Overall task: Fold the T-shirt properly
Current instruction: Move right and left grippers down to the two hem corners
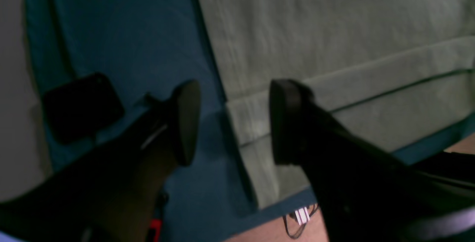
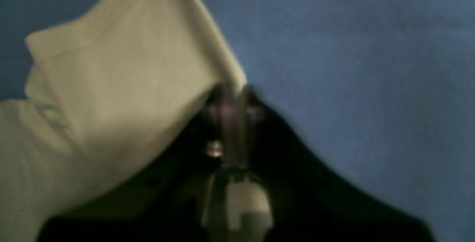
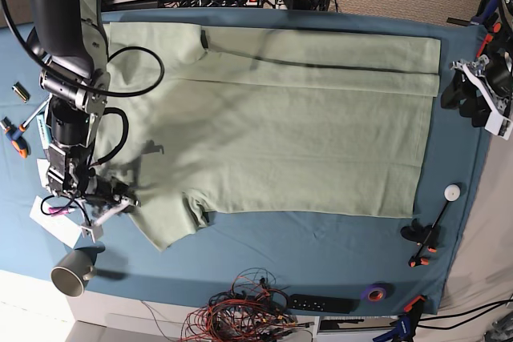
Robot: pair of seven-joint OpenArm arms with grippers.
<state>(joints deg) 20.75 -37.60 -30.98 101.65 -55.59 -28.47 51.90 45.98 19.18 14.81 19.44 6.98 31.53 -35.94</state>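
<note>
The robot's left gripper will close on the near hem corner (image 3: 408, 213) of the pale green T-shirt, next to the clamps, to match the grip on the near sleeve.
The pale green T-shirt (image 3: 304, 126) lies spread across the teal table cloth (image 3: 321, 250), with its far edge folded over. At the left of the base view, my right gripper (image 3: 119, 200) is on the near sleeve. The right wrist view shows this gripper (image 2: 233, 91) shut on the edge of the T-shirt (image 2: 111, 86), which rises off the cloth. My left gripper (image 3: 466, 98) is at the right end by the hem. Seen from the left wrist, it (image 1: 233, 123) stands open, high above a folded hem corner of the T-shirt (image 1: 334, 49) and holding nothing.
A grey cup (image 3: 72, 271) sits at the near left corner. Tangled wires (image 3: 240, 314), a black bar (image 3: 321, 303) and a purple tape roll (image 3: 375, 291) line the near edge. Clamps (image 3: 421, 238) and a white ball (image 3: 453, 192) are near right. Hand tools (image 3: 16, 134) lie far left.
</note>
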